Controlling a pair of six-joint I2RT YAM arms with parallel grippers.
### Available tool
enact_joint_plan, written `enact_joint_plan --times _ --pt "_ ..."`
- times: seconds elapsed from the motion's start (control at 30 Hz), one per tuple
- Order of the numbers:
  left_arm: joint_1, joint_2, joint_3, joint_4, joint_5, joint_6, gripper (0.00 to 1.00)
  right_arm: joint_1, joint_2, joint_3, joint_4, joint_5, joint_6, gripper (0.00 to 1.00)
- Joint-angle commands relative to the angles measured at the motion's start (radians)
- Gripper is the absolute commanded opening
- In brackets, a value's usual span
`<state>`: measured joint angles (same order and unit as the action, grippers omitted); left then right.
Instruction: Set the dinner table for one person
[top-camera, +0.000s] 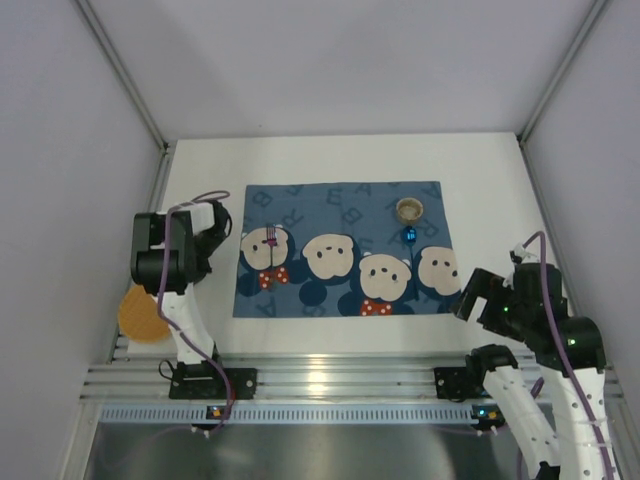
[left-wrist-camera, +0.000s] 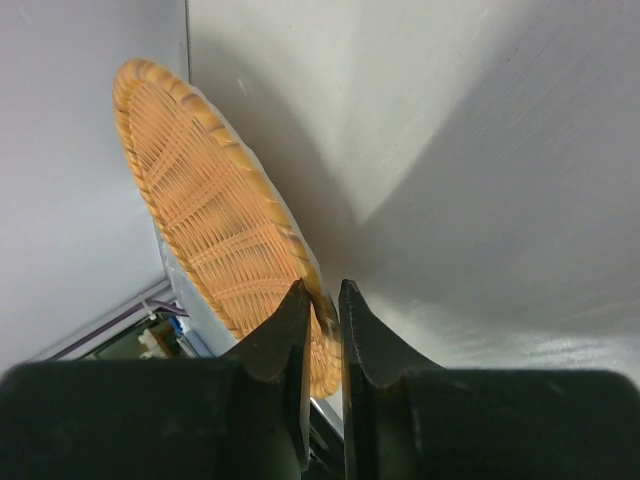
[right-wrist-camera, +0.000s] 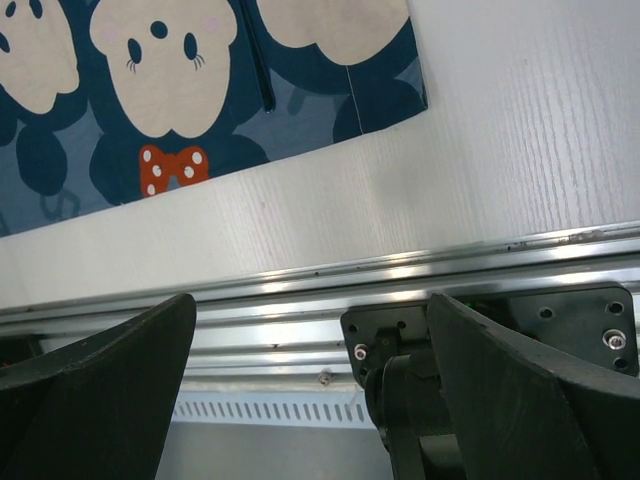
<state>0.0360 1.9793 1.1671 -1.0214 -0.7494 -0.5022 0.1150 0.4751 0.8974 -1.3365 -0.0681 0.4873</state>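
Next, my left gripper puts the wicker plate down and lets go of it on the placemat, midway (top-camera: 341, 249) between the fork and the blue utensil. The plate is now at the table's front corner.
A round woven wicker plate (top-camera: 138, 318) is at the front left corner of the white dinner table (top-camera: 330, 160), partly under my left arm. In the left wrist view my left gripper (left-wrist-camera: 322, 292) is shut on the near rim of the wicker plate (left-wrist-camera: 210, 210). My right gripper (top-camera: 470, 298) is open and empty over the front right of the table; the right wrist view shows its wide-apart gripper (right-wrist-camera: 312, 300) above the metal rail (right-wrist-camera: 330, 280). A dark-blue mouse placemat (top-camera: 340, 215) lies mid-table with a small fork (top-camera: 272, 240), a small cup (top-camera: 409, 209) and a blue utensil (top-camera: 408, 235) on it.
The ribbed silver rail (top-camera: 330, 380) with both arm bases runs along the table's near edge. Grey walls close in the left, right and far sides. The placemat's corner (right-wrist-camera: 390, 80) lies close to the right gripper.
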Motion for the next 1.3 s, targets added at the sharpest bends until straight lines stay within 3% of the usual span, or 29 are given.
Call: enact_joint_plan --times 0.0,0.3,0.7,0.87,1.0,1.13,1.27 --pt "0.004 0.052 0.014 0.093 0.139 0.010 0.00 0.009 0.017 0.037 -0.023 0.024 -0.021 1.00" --pt "-0.065 -0.097 0.155 0.015 0.073 0.050 0.00 0.009 0.042 0.012 0.019 0.005 -0.023 1.00" --pt "-0.229 -0.122 0.614 -0.247 0.085 0.017 0.00 0.009 0.062 0.006 0.062 -0.016 0.005 1.00" --pt "-0.341 -0.083 0.810 -0.339 0.027 0.008 0.00 0.009 0.060 0.012 0.062 -0.013 0.013 1.00" --pt "-0.462 -0.074 0.914 -0.339 0.063 0.056 0.00 0.009 0.056 0.017 0.062 -0.009 0.016 1.00" --pt "-0.620 -0.086 0.876 -0.188 0.117 0.149 0.00 0.009 0.056 0.020 0.060 -0.009 0.022 1.00" --pt "-0.771 -0.030 0.870 -0.138 0.110 0.175 0.00 0.009 0.054 0.032 0.053 -0.004 0.025 1.00"
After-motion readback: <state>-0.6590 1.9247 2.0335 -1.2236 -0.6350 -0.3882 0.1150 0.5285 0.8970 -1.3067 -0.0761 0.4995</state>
